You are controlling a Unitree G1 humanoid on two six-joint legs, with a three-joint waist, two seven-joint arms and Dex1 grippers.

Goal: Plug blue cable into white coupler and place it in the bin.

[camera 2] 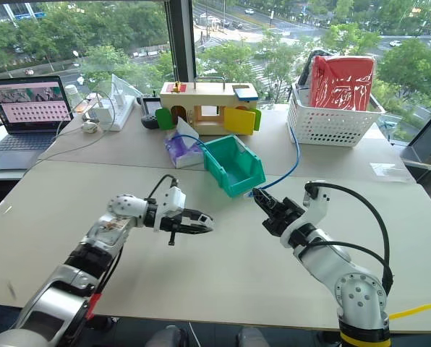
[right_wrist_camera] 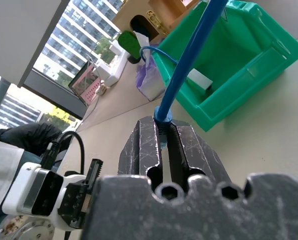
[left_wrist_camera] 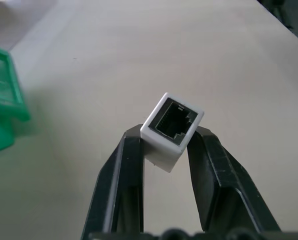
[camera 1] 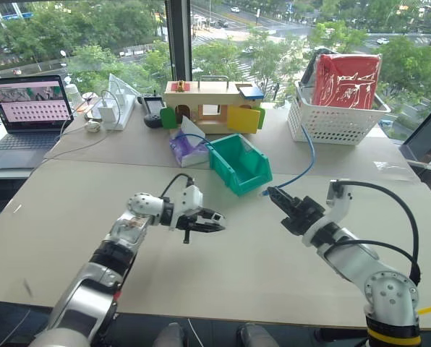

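The white coupler's socket sits crooked in my left gripper's fingers; I should set the coupler upright and take it squarely by its flat sides [left_wrist_camera: 161, 151].
My left gripper [camera 1: 214, 223] hovers above the table's middle, pointing right, and is shut on the white coupler [left_wrist_camera: 171, 132]. The coupler's dark socket faces toward the wrist camera. My right gripper [camera 1: 272, 194] points left toward it across a short gap and is shut on the plug end of the blue cable [camera 1: 306, 155]. From there the cable [right_wrist_camera: 189, 55] rises in an arc back toward the white basket. The teal-green bin [camera 1: 255, 179] sits on the table just behind both grippers, and a small white block [right_wrist_camera: 199, 80] lies inside it.
A purple packet [camera 1: 186, 148] lies left of the bin. A wooden toy house [camera 1: 212, 105] stands behind it. The white lattice basket [camera 1: 338, 123] with a red bag [camera 1: 346, 79] is at back right. A laptop [camera 1: 27, 108] and chargers [camera 1: 114, 108] are at back left.
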